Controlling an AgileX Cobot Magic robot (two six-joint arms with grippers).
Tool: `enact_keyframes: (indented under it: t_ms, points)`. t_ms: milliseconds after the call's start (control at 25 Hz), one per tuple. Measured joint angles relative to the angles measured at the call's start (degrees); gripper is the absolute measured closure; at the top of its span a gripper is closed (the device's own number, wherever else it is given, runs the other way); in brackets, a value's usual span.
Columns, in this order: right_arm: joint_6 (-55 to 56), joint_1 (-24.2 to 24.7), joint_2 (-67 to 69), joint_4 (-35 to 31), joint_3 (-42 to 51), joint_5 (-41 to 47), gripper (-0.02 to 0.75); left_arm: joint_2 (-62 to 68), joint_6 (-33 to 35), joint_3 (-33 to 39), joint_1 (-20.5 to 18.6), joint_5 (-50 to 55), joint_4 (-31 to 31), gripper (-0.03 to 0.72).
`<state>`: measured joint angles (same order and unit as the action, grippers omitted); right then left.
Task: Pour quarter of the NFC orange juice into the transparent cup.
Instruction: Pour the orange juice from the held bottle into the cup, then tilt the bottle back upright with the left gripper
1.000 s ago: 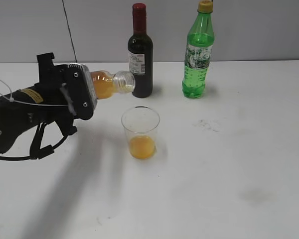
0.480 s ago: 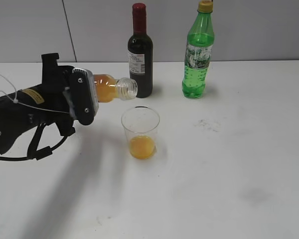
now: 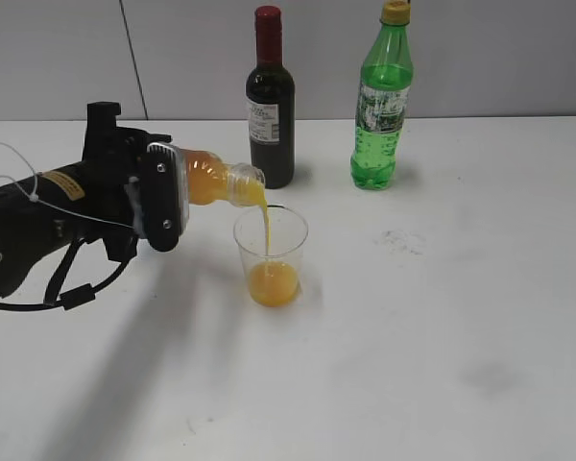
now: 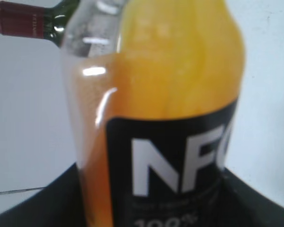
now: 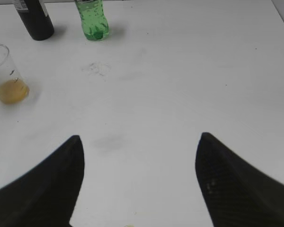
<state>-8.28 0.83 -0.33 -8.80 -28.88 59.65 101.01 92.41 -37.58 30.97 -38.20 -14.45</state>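
The robot's left gripper needs to release the NFC orange juice, now tipped over the transparent cup, near the table's back edge, level with the wine bottle (image 3: pixel 130 182).
My left gripper (image 3: pixel 163 197) is shut on the NFC orange juice (image 3: pixel 216 181), held on its side with the open neck tipped down over the transparent cup (image 3: pixel 271 254). A stream of juice falls from the neck into the cup, which holds orange juice at its bottom. In the left wrist view the bottle (image 4: pixel 170 94) fills the frame, black label with white "NFC" letters. My right gripper (image 5: pixel 139 142) is open and empty above the bare table; the cup shows at that view's left edge (image 5: pixel 4 75). The right arm is outside the exterior view.
A dark wine bottle (image 3: pixel 270 101) stands just behind the cup, and a green soda bottle (image 3: pixel 383 96) stands to its right at the back. Both show in the right wrist view (image 5: pixel 35 19), (image 5: pixel 92 19). The table (image 3: pixel 442 317) is white.
My left gripper has tilted the bottle further, so the neck dipped from level to downward. Juice now streams into the cup; no stream showed before.
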Motion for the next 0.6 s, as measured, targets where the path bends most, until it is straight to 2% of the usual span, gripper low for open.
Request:
enact_keyframes:
  t_ms: [440, 600]
  points:
    - [0.0, 0.0, 0.0, 0.0, 0.0, 0.0, 0.176, 0.0, 0.9, 0.0, 0.0, -0.1, -0.2, 0.217]
    - [0.0, 0.0, 0.0, 0.0, 0.0, 0.0, 0.176, 0.0, 0.7, 0.0, 0.0, -0.2, -3.2, 0.217]
